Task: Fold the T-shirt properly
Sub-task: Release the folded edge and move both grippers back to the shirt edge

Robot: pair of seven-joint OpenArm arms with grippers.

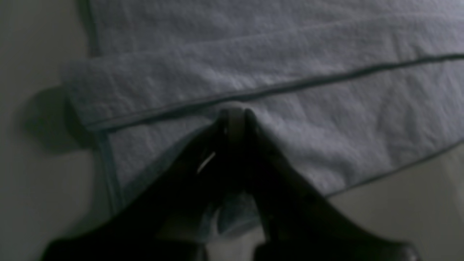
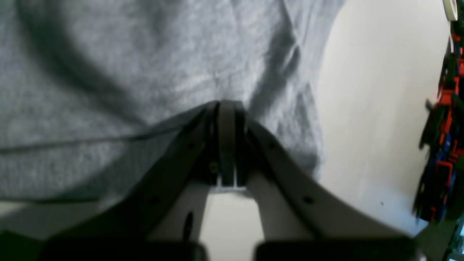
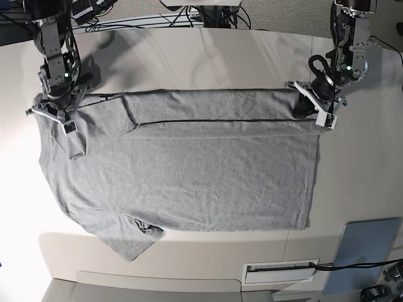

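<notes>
My right gripper needs to slide the T-shirt back toward my base [image 3: 70, 61] next, with its shut fingers on the folded cloth; it's too early to open them.
The heather-grey T-shirt [image 3: 189, 176] lies flat on the beige table [image 3: 208, 56], plain side up, with its far edge folded over into a narrow strip. At the shirt's far right corner in the base view, my left gripper [image 3: 302, 106] is shut on the T-shirt. The left wrist view shows the left gripper [image 1: 235, 112] pinching the T-shirt [image 1: 326, 127] just below the fold line. My right gripper [image 3: 75, 150] is at the far left, near the sleeve. In the right wrist view the right gripper [image 2: 226, 106] is shut on a bunched edge of the T-shirt [image 2: 145, 72].
A grey-blue flat pad [image 3: 368, 248] lies at the near right corner of the table. A white slotted plate [image 3: 280, 272] sits in the front edge. Cables [image 3: 157, 19] run along the back. Red and black clutter [image 2: 442, 145] stands beyond the table's side.
</notes>
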